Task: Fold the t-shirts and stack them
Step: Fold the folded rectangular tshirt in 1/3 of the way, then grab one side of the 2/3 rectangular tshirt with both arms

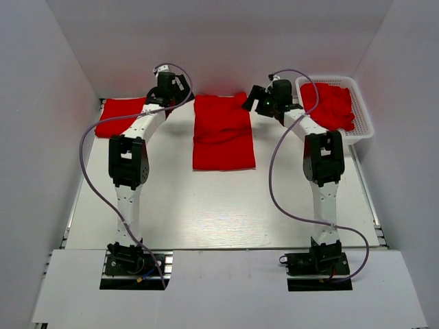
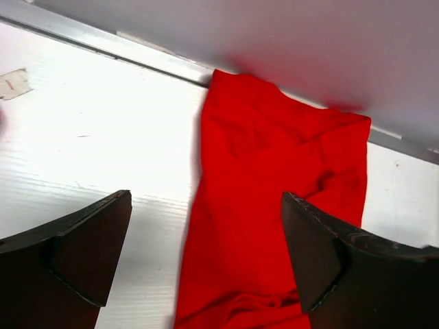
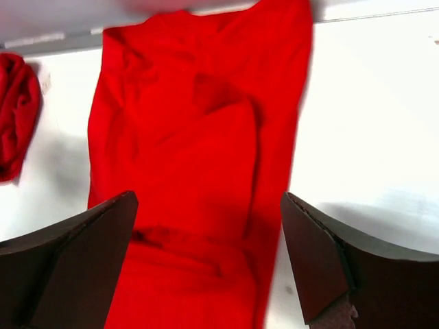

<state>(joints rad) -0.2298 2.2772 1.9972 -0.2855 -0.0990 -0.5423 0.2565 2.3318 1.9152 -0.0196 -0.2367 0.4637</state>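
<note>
Next, my left gripper closes on the near corner [image 1: 195,168] of the middle red t-shirt, on the side that faces away from the white mesh basket.
A red t-shirt [image 1: 223,133] lies in the middle of the table as a long folded strip reaching the back wall. My left gripper [image 1: 182,96] hovers at its far left corner, open and holding nothing. In the left wrist view the t-shirt [image 2: 274,178] lies below the open left gripper [image 2: 206,197], nearer the right finger. My right gripper [image 1: 250,101] hangs over the far right corner, also open. Below the right gripper [image 3: 209,196] the cloth [image 3: 199,137] spans most of the gap. Another red t-shirt [image 1: 120,115] lies at the far left, also visible as a folded red shirt [image 3: 17,113].
A white mesh basket [image 1: 363,116] stands at the far right with crumpled red shirts [image 1: 329,106] in it. A metal rail [image 2: 103,41] runs along the back wall. A scrap of tape [image 2: 10,82] is stuck on the table. White walls close in the sides.
</note>
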